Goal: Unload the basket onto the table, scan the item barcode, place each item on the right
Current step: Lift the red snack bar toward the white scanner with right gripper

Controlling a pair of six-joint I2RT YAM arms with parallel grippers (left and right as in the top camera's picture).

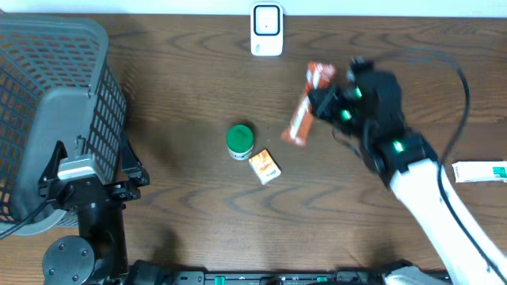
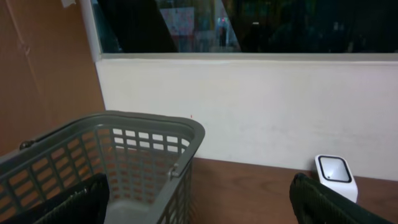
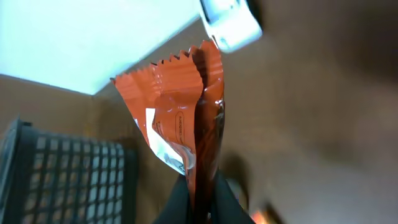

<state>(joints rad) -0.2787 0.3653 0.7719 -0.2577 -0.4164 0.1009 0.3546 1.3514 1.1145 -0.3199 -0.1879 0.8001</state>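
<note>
My right gripper will let go of the orange snack packet, to rest on the table along the near side of the white and teal box (image 1: 485,192).
An orange snack packet (image 1: 304,104) hangs above the table right of centre, with my right gripper (image 1: 323,104) shut on its edge. In the right wrist view the packet (image 3: 185,106) rises from between the closed fingers (image 3: 227,202), serrated end up, a white label on its side. The white barcode scanner (image 1: 267,30) stands at the table's far edge, up and to the left of the packet; it shows again (image 3: 229,20) beyond the packet's top. My left gripper (image 1: 78,169) stands open at the left beside the basket, nothing between its fingertips (image 2: 323,202).
A grey plastic basket (image 1: 55,95) fills the far left. A green-lidded jar (image 1: 239,140) and a small orange box (image 1: 264,167) lie mid-table. A white and teal box (image 1: 480,171) lies at the right edge.
</note>
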